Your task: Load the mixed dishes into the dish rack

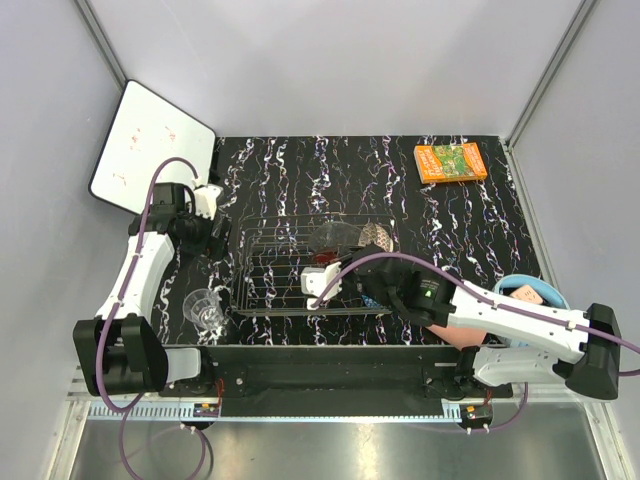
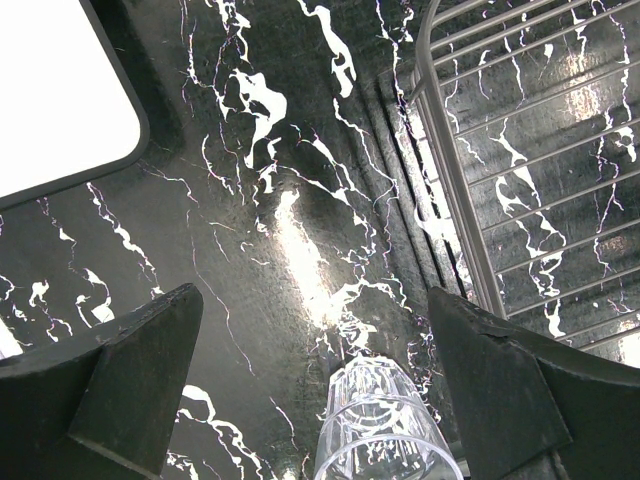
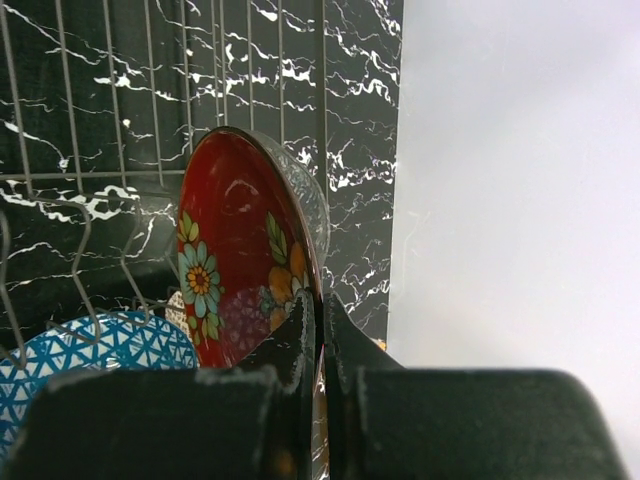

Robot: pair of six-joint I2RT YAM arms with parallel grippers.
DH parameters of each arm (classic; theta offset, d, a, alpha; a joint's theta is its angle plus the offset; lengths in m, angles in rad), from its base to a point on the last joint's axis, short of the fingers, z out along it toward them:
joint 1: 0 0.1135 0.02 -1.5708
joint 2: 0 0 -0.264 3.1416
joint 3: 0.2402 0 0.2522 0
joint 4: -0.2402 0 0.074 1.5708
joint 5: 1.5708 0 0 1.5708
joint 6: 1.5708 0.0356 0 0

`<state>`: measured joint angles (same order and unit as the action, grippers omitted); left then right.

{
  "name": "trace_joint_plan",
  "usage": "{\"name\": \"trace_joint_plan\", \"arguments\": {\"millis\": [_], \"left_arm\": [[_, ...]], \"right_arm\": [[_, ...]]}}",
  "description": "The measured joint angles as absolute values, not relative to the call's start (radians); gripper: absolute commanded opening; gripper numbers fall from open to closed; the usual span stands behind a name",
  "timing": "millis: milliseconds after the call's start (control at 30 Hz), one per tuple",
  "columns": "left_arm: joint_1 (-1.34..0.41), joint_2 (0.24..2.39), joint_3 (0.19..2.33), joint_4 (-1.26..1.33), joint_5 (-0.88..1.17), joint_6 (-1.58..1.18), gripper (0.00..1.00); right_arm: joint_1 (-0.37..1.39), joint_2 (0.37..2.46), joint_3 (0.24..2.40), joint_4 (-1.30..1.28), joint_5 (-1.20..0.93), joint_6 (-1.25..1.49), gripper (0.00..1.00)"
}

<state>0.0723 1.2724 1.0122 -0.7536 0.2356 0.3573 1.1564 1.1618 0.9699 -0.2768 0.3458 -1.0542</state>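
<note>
My left gripper will next move down to the clear glass cup and close on the cup's rim [image 1: 190,297] [image 2: 323,463], on the side facing away from the dish rack.
The wire dish rack [image 1: 290,275] stands mid-table. My right gripper [image 1: 325,274] is over it, shut on the rim of the red gold-patterned dish [image 3: 235,270], which it holds on edge among the wires; its fingers [image 3: 300,345] pinch the rim. Behind the dish is the clear glass bowl [image 3: 308,200], and the blue patterned bowl [image 3: 90,350] shows low left. The beige-brown patterned bowl [image 1: 376,238] sits in the rack. The clear glass cup [image 1: 205,308] is on the table left of the rack. My left gripper [image 1: 210,238] is open above the table, with the cup [image 2: 385,430] apart from its fingers.
An orange book [image 1: 450,162] lies at the back right. A white board [image 1: 150,145] leans at the back left. A light blue round thing [image 1: 545,290] with something salmon-pink [image 1: 525,295] in it sits at the right, partly behind my right arm.
</note>
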Motion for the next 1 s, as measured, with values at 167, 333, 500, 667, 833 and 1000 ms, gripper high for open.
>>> {"name": "trace_joint_plan", "arguments": {"millis": [167,333,500,667,833,1000], "left_arm": [[0.073,1.272,1.006,-0.753,0.235,0.357,0.99],[0.074,1.272,1.003,-0.752,0.235,0.357,0.99],[0.074,1.272,1.003,-0.75,0.235,0.355,0.99],[0.075,1.272,1.003,-0.748,0.235,0.355,0.99],[0.079,1.272,1.003,-0.745,0.235,0.355,0.99],[0.08,1.271,1.002,-0.745,0.235,0.355,0.99]], "right_arm": [[1.168,1.15,0.959,-0.289,0.334,-1.045,0.0],[1.179,1.143,0.947,-0.294,0.316,-1.04,0.0],[1.183,1.158,0.947,-0.293,0.299,-1.038,0.0],[1.198,1.185,0.948,-0.299,0.294,-1.021,0.0],[1.198,1.221,0.948,-0.347,0.29,-0.982,0.0],[1.198,1.262,0.947,-0.338,0.298,-0.964,0.0]]}}
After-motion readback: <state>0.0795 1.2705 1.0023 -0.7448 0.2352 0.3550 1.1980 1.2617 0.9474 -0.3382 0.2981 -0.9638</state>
